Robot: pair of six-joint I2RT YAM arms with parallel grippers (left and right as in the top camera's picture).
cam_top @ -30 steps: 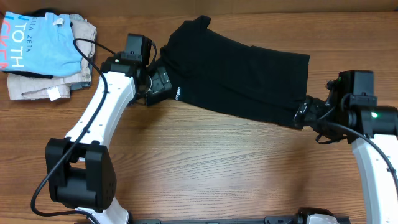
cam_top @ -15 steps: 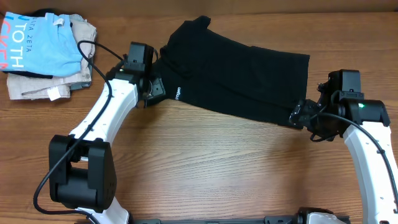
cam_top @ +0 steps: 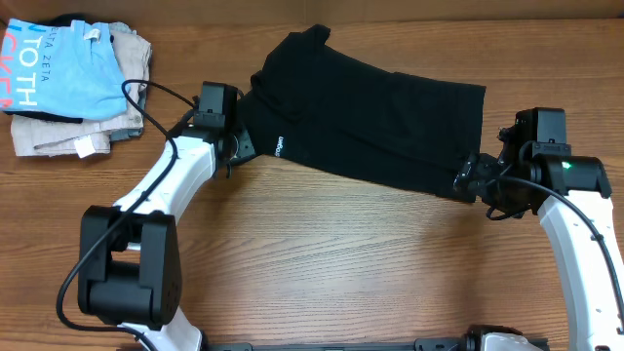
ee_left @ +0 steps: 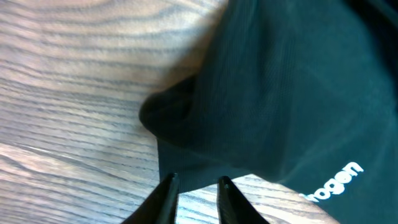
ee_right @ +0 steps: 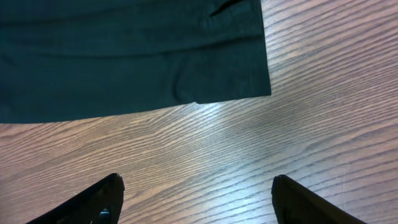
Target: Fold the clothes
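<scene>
My left gripper needs to take hold of that flap's edge (ee_left: 198, 180), the lower flap under the curled-over end of the black garment, and pull it toward the front before folding.
A black garment (cam_top: 370, 122) with small white lettering lies spread across the back middle of the wooden table. My left gripper (cam_top: 244, 146) is at its lower left edge. In the left wrist view the fingers (ee_left: 168, 186) stand narrowly apart over bare wood, and the gripper (ee_left: 195, 179) has its tips right at the hem of the black garment (ee_left: 280, 93). My right gripper (cam_top: 466, 182) sits at the garment's lower right corner. In the right wrist view it (ee_right: 198, 180) is wide open over bare wood, with the garment's corner (ee_right: 236, 74) just ahead of it.
A pile of folded clothes (cam_top: 73, 83) lies at the back left, a light blue printed shirt (cam_top: 58, 63) on top of beige pieces (cam_top: 68, 136). Bare wood table (cam_top: 341, 253) stretches in front of the garment between the two arms.
The left gripper has narrowed from wide open to a small gap and edged in onto the garment's hem. The right gripper has slid slightly left toward the garment's corner and stayed open.
</scene>
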